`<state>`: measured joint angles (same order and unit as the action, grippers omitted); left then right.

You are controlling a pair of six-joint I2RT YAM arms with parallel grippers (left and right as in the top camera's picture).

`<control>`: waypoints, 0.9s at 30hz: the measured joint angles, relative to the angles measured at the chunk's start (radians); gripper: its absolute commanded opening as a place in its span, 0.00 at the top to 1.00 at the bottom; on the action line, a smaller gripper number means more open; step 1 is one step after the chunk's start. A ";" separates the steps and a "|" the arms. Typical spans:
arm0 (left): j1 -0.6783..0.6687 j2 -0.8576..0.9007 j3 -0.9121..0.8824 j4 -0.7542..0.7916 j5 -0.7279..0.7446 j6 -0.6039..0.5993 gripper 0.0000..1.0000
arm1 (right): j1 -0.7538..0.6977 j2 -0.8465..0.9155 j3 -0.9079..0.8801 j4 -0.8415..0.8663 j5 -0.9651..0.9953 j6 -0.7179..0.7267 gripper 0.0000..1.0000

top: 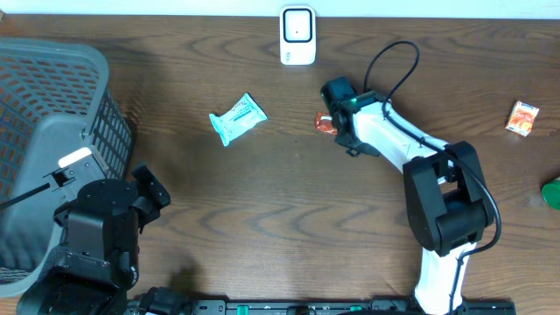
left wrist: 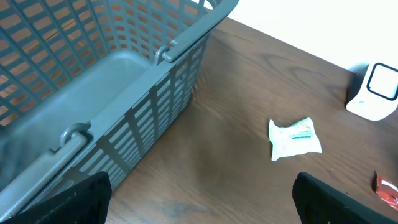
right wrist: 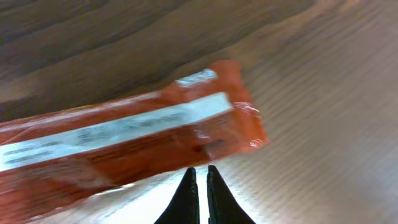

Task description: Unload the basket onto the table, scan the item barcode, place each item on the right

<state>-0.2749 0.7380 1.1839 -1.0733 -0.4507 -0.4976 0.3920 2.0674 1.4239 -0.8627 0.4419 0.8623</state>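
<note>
My right gripper is shut beside the orange packet's long edge; next I open it, turn it, grip the packet across its end (right wrist: 244,115), then scan.
A long orange packet (right wrist: 124,149) with a white strip lies on the wooden table, and it also shows beside the right arm's tip as the packet (top: 325,122). My right gripper (right wrist: 199,171) is shut, its tips right at the packet's near edge; whether they pinch the film is not visible. The white scanner (top: 297,35) stands at the table's far edge, also visible as the scanner (left wrist: 375,93). My left gripper (left wrist: 202,202) hangs wide open over bare wood, with nothing between its fingers (left wrist: 78,199).
A grey slatted basket (top: 83,66) fills the left side. A teal and white packet (top: 237,118) lies mid-table. A small orange packet (top: 523,117) and a green object (top: 552,192) sit at the right edge.
</note>
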 measured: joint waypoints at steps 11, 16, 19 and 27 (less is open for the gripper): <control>0.000 0.000 0.000 0.000 0.000 0.000 0.07 | -0.117 -0.053 0.187 -0.200 -0.418 0.112 0.01; 0.000 0.000 0.000 0.000 0.000 0.000 0.07 | -0.184 -0.059 0.176 -0.259 -0.606 0.363 0.01; 0.000 0.000 0.000 0.000 0.000 0.000 0.07 | -0.192 -0.059 0.145 -0.259 -0.638 0.562 0.01; 0.000 0.000 0.000 0.000 0.000 0.000 0.07 | -0.189 -0.059 0.101 -0.155 -0.592 0.865 0.03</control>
<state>-0.2749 0.7380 1.1839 -1.0733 -0.4507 -0.4976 0.2031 2.0087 1.5246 -1.0176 -0.1505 1.7271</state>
